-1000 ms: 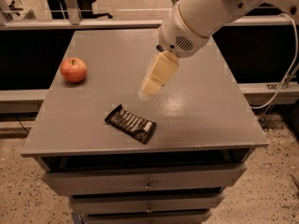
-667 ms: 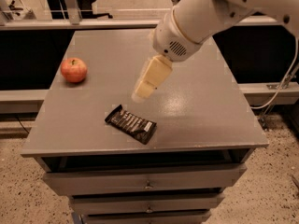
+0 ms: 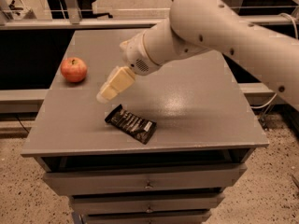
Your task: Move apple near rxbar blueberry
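Observation:
The red-orange apple has to move near the rxbar blueberry, so my gripper goes to the red-orange apple's middle [image 3: 74,71] next and closes there.
The apple [image 3: 73,69] is red-orange with a short stem and sits on the grey table top [image 3: 201,106] near its left edge. The rxbar blueberry [image 3: 131,123] is a flat dark wrapper with pale lettering, lying at an angle near the front edge, left of centre. My gripper [image 3: 105,94] is cream-coloured and hangs over the table between the two, right of the apple and just above and left of the bar, pointing down-left. It touches neither and holds nothing I can see.
The white arm [image 3: 219,27] reaches in from the upper right across the back half of the table. Drawers [image 3: 147,183] sit below the front edge. A railing and dark furniture stand behind the table.
The gripper has moved left and down over the table, closer to the apple. The apple and the bar have not moved.

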You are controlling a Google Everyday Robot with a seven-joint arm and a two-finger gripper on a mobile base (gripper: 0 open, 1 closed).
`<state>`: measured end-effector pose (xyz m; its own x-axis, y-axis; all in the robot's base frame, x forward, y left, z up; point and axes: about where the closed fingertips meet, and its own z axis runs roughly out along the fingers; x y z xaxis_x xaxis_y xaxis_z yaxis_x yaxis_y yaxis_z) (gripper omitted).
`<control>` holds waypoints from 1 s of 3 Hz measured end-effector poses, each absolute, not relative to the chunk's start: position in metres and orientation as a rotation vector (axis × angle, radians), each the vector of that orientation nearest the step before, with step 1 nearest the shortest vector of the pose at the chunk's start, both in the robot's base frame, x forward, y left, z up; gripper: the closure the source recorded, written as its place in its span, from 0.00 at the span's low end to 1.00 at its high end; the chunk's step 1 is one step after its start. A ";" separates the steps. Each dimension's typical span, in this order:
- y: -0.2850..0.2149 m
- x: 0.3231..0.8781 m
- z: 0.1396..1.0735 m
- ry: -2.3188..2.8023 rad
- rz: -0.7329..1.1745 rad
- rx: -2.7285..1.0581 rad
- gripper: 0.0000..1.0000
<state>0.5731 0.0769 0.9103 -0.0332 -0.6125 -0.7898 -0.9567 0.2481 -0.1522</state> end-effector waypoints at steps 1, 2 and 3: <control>0.119 0.610 0.900 1.686 0.644 -1.340 0.00; 0.149 0.635 0.890 1.668 0.708 -1.264 0.00; 0.178 0.656 0.878 1.655 0.751 -1.212 0.00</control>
<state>0.6561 0.1783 0.8784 -0.0911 -0.3817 -0.9198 -0.9434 0.3288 -0.0430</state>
